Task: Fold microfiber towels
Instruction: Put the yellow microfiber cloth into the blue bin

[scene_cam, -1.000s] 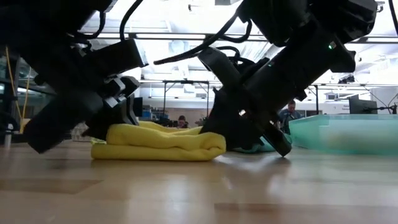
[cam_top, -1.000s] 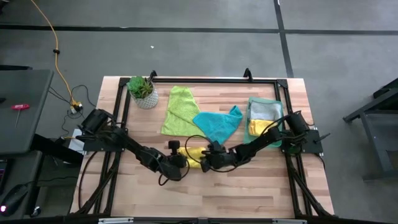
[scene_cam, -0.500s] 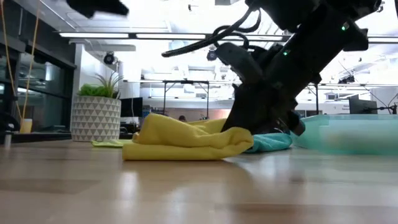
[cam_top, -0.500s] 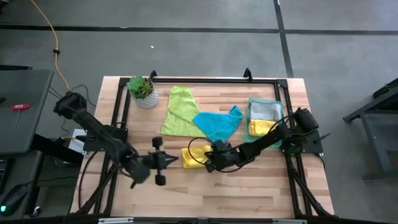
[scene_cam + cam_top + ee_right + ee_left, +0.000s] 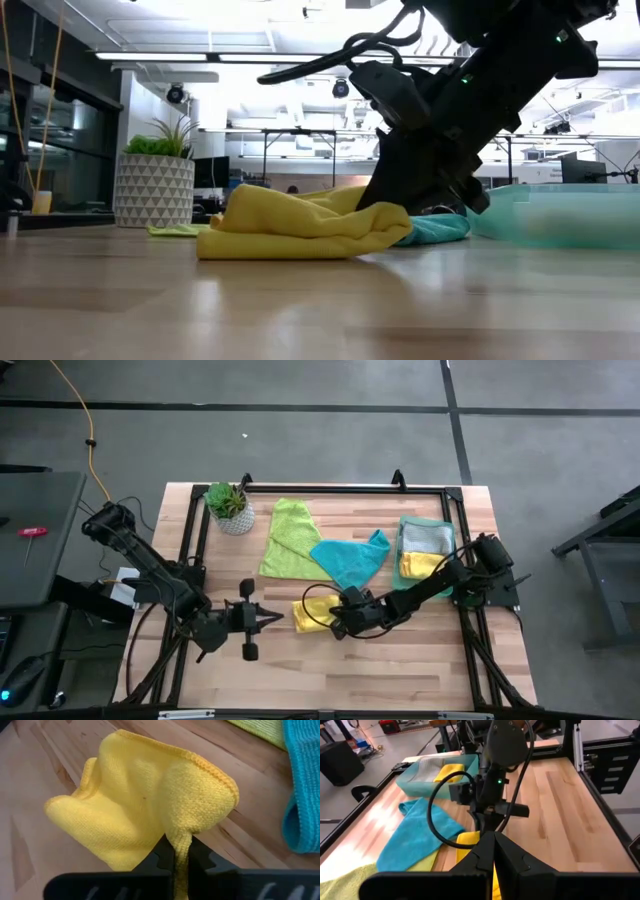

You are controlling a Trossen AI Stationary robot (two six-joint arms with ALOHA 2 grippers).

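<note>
Next, my right gripper lets go of the yellow towel on top of the grey towel (image 5: 428,537) in the translucent green tray.
A crumpled yellow microfiber towel (image 5: 313,612) lies near the table's middle, and my right gripper (image 5: 335,623) is shut on its right end. My left gripper (image 5: 262,622) hovers shut to the left of it, touching nothing. Farther back a teal towel (image 5: 350,560) lies spread, overlapping a lime green towel (image 5: 290,538). In the low view the yellow towel (image 5: 300,225) rests on the wood, humped up toward the gripper. My right gripper pinches a bunched fold (image 5: 181,837) at the yellow towel's right end between its two fingers (image 5: 161,856). The fingers slant down from the table's right. The pinched end is raised a little, and the rest of the towel (image 5: 120,815) lies slack on the table.
A translucent green tray (image 5: 447,526) at the back right holds a grey and a yellow towel. A potted plant (image 5: 228,507) stands at the back left corner. A black frame runs along the far and side edges. Bare wood lies toward the near edge.
My left gripper has pulled away from the yellow towel toward the table's left edge and has risen. My right gripper has stayed at the towel's right end and lifted slightly; the towel has slid a little to the right, still folded, while its left part stays on the table.
</note>
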